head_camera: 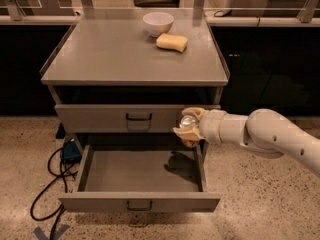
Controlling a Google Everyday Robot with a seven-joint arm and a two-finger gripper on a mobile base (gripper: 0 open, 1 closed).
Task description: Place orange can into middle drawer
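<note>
Next, my gripper lowers the orange can, now hanging above the middle drawer, and lets go of it on the middle drawer's bottom, between the gripper's shadow and the dark handle (167,176).
My gripper (189,128) reaches in from the right on a white arm and is shut on the orange can (188,122). Only the can's silvery top shows between the tan fingers (190,113). It hangs in front of the upper drawer's right end, above the right rear part of the middle drawer (95,168). That drawer is pulled wide open, grey inside, with a low front panel and a small dark handle (138,204). The gripper's shadow falls on the drawer floor.
The grey cabinet top (115,59) carries a white bowl (158,23) and a yellow sponge (172,42) at the back. The taller-fronted upper drawer (100,118) is closed. A blue box and black cables (55,174) lie on the speckled floor at the left.
</note>
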